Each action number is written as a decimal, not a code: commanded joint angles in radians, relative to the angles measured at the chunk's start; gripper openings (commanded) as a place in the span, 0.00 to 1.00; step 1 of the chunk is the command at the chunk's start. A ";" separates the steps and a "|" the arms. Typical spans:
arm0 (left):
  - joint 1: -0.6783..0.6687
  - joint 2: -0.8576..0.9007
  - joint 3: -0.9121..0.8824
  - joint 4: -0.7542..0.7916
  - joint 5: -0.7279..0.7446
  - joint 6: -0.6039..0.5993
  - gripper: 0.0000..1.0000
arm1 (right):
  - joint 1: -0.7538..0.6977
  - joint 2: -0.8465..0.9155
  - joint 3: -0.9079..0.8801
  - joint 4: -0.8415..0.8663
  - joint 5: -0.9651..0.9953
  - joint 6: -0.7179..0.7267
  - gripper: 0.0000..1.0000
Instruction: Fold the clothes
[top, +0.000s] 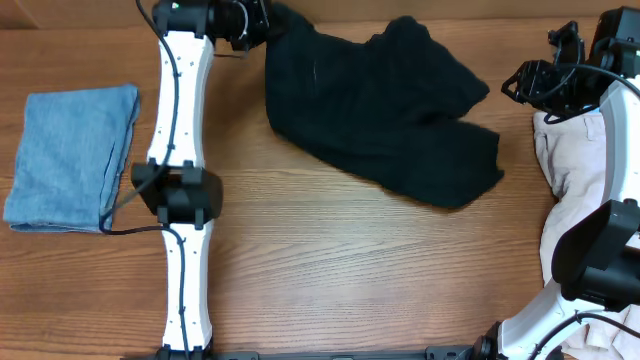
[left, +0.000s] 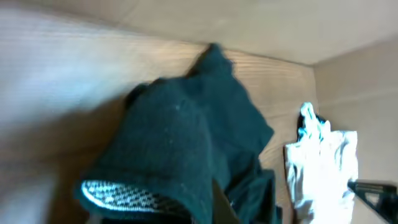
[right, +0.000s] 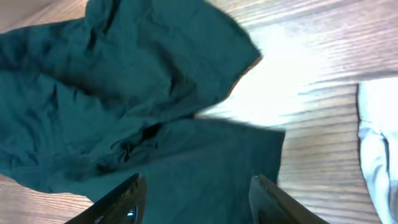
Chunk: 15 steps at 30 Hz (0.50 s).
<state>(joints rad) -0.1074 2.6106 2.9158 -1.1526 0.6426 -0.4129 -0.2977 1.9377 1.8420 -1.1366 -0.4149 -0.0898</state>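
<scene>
Next, my right gripper moves to the free end (top: 460, 198) of the black garment's waistband, and closes there.
The clothes in the middle are a large black shorts-like garment (top: 380, 110), lying crumpled across the far half of the table. My left gripper (top: 262, 22) is at its far left corner and shut on the cloth. In the left wrist view the black fabric (left: 186, 137) is bunched over my jaws and shows its patterned inner waistband (left: 124, 196). My right gripper (top: 515, 85) hovers by the garment's right side. Its fingers (right: 121, 199) stand apart above the black cloth (right: 124, 93) with nothing between them.
A folded faded-blue garment (top: 70, 155) lies at the table's left edge. A pale beige garment (top: 580, 150) sits at the right edge under the right arm, and shows as pale cloth (left: 320, 162) in the left wrist view. Bare wood lies in front of the black garment.
</scene>
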 joint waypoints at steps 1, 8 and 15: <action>-0.107 -0.102 0.217 -0.139 -0.100 0.241 0.04 | 0.003 -0.043 0.046 0.015 -0.043 -0.015 0.57; -0.481 -0.228 0.225 -0.441 -0.471 0.436 0.04 | 0.000 -0.049 0.161 -0.039 -0.043 -0.015 0.57; -0.727 -0.094 0.106 -0.534 -0.492 0.424 0.04 | -0.034 -0.058 0.164 -0.044 -0.043 -0.015 0.57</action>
<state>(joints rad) -0.7776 2.4367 3.0928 -1.6867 0.1699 -0.0032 -0.3035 1.9270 1.9709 -1.1797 -0.4465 -0.0986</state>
